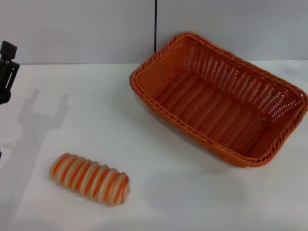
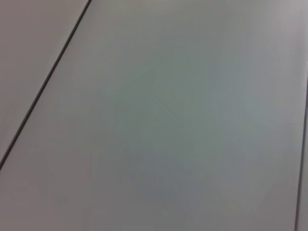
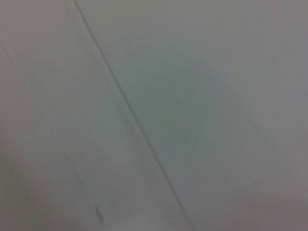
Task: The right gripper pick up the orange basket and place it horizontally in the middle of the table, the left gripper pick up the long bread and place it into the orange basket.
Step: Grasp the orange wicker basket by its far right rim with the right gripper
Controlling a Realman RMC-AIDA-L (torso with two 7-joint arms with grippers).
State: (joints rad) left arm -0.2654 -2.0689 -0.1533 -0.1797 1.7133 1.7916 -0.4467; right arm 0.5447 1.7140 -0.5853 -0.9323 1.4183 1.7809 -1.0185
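Note:
Next, I close my right gripper on the orange basket's back rim (image 1: pixel 295 88), near the corner that is farthest away from the long bread.
The orange basket (image 1: pixel 155 54) rests empty on the white table (image 1: pixel 101 96) at the right, turned at an angle, one corner toward the back wall. The long bread (image 1: pixel 90 178), striped orange and cream, lies by itself near the front left of the table. Only a black part of my left gripper (image 1: pixel 6 67) shows at the far left edge, raised and well apart from the bread. Its shadow on the table shows two prongs spread apart. The right gripper is out of view. Both wrist views show only a plain grey surface crossed by a dark line.
A grey wall (image 1: pixel 72 29) with a dark vertical seam (image 1: pixel 155 24) runs behind the table. Bare white tabletop stretches between the bread and the basket and in front of the basket.

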